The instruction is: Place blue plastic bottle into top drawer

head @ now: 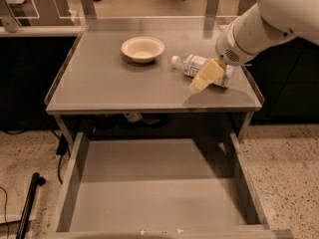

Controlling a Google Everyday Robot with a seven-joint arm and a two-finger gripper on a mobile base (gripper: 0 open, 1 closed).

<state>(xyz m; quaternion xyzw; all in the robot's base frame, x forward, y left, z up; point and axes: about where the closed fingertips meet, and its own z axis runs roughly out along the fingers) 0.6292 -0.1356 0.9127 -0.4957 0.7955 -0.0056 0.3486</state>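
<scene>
The robot's gripper should close around the base half [216, 72] of the blue plastic bottle and leave the bottle's white-capped end free.
The clear plastic bottle [192, 64] lies on its side on the grey tabletop at the right, with its white cap pointing left toward the bowl. My gripper [206, 76], cream-coloured at the end of the white arm, is open above the bottle's right half, hiding part of it from view. The top drawer [159, 203] is pulled out below the table's front edge, and its flat grey bottom holds nothing.
A cream round bowl [142, 49] sits on the tabletop [99, 83] to the left of the bottle. The table has low raised rims at its sides and back. A black pole [29, 203] and cables lie on the floor at the left.
</scene>
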